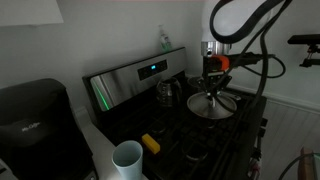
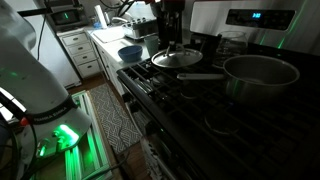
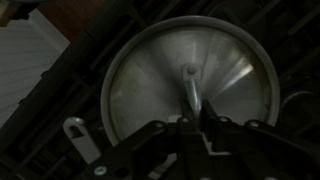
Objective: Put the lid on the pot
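Observation:
The robot's gripper will release the lid, now at or over a burner, on the open rim of the steel pot [image 1: 204, 81] next to the glass coffee carafe.
The round silver lid [image 3: 190, 90] fills the wrist view, its small centre knob [image 3: 190, 74] standing between my fingers. My gripper [image 3: 190, 112] is shut on that knob. In both exterior views the gripper [image 1: 212, 78] [image 2: 172, 42] stands straight over the lid [image 1: 212, 106] [image 2: 177, 58], which hangs at or just above a stove burner; I cannot tell if it touches. The steel pot [image 2: 260, 75], open and with its long handle pointing toward the lid, sits on the neighbouring burner.
A clear glass coffee carafe [image 1: 168, 92] stands at the back of the black stove [image 1: 190, 135]. A pale blue cup [image 1: 127, 160] and a yellow object [image 1: 150, 144] sit near the stove's edge. A blue bowl [image 2: 130, 52] is on the counter.

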You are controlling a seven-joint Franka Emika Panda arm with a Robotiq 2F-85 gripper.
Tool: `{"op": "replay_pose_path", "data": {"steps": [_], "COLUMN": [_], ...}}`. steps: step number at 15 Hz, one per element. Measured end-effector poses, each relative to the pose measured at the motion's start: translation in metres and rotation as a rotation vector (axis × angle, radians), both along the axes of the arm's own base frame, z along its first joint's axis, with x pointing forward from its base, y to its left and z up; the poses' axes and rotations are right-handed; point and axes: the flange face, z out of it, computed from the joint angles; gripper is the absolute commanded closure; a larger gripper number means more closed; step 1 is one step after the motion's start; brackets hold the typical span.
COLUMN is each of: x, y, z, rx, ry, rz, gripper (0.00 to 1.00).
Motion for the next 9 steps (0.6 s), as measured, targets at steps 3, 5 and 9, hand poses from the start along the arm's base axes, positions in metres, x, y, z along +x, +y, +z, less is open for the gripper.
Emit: {"op": "replay_pose_path", "data": {"steps": [3,5,9], "x": [0.013,0.021,0.023], "y": [-0.026,-0.051,-0.055], "z": [0.039,0.058,0.055], "rx": [-0.056,-0.08,-0.079], "ry": [-0.026,-0.054,-0.047], "rz": [-0.084,-0.173,-0.174], "gripper": [0.96,0.85,0.96]}}
